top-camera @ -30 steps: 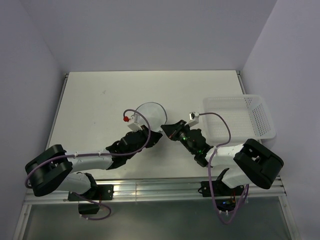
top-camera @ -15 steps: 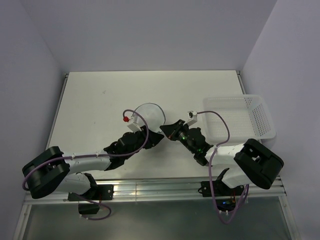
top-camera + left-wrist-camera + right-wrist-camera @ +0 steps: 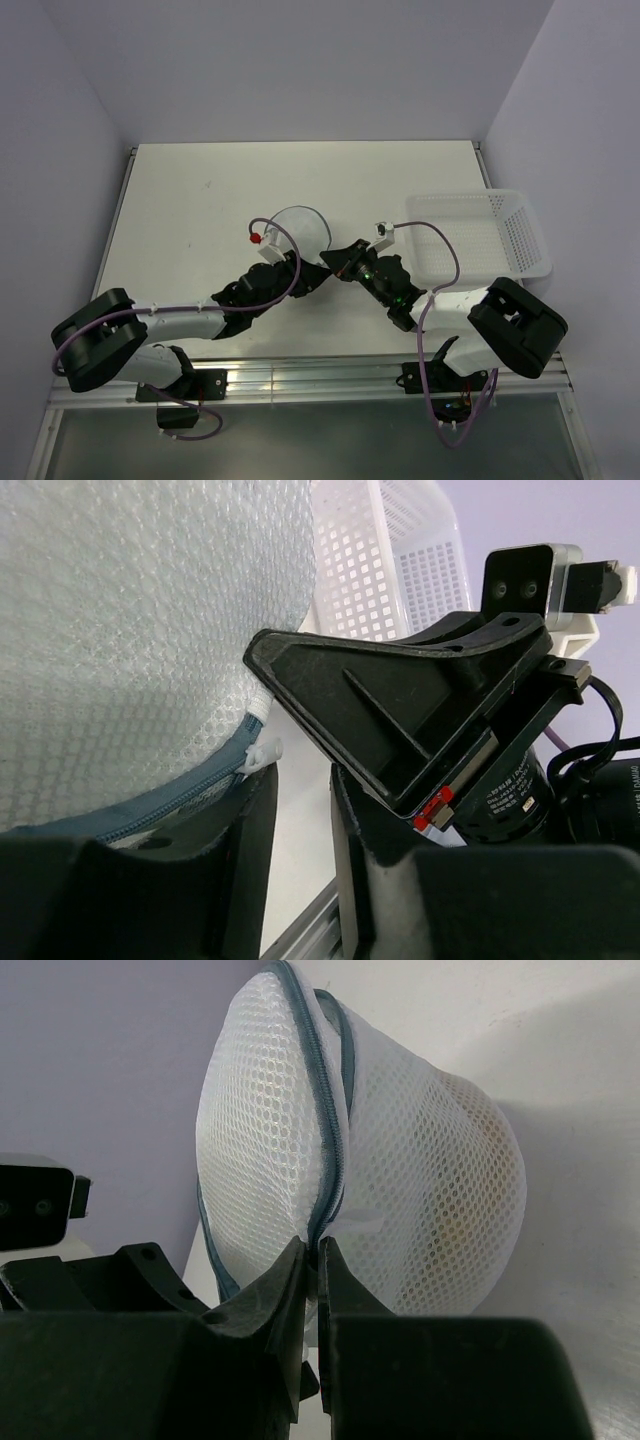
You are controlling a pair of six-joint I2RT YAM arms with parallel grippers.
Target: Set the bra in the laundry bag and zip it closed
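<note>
The white zipper pull is outside my left gripper's narrow fingertip gap; it should open wider and close around the zipper pull (image 3: pixel 262 755) before zipping.
The laundry bag (image 3: pixel 300 230) is a round white mesh dome with a blue-grey zipper rim, lying mid-table. In the right wrist view the bag (image 3: pixel 280 1130) stands on edge, and a tan shape, the bra (image 3: pixel 480 1190), shows dimly through the mesh. My right gripper (image 3: pixel 318 1250) is shut on the zipper rim at the bag's near edge; it also shows in the top view (image 3: pixel 334 262). My left gripper (image 3: pixel 300 780) is open with a narrow gap and nothing between the jaws. A white zipper pull (image 3: pixel 262 752) lies at its left fingertip. In the top view the left gripper (image 3: pixel 318 278) sits beside the right one.
A white perforated rectangular basket (image 3: pixel 520 240) stands at the right of the table, also visible behind the right gripper in the left wrist view (image 3: pixel 390 560). The two grippers are very close together at the bag's near rim.
The left arm's elbow shifted slightly and came back. Both grippers stay at the bag's near rim, and the bag has barely moved.
</note>
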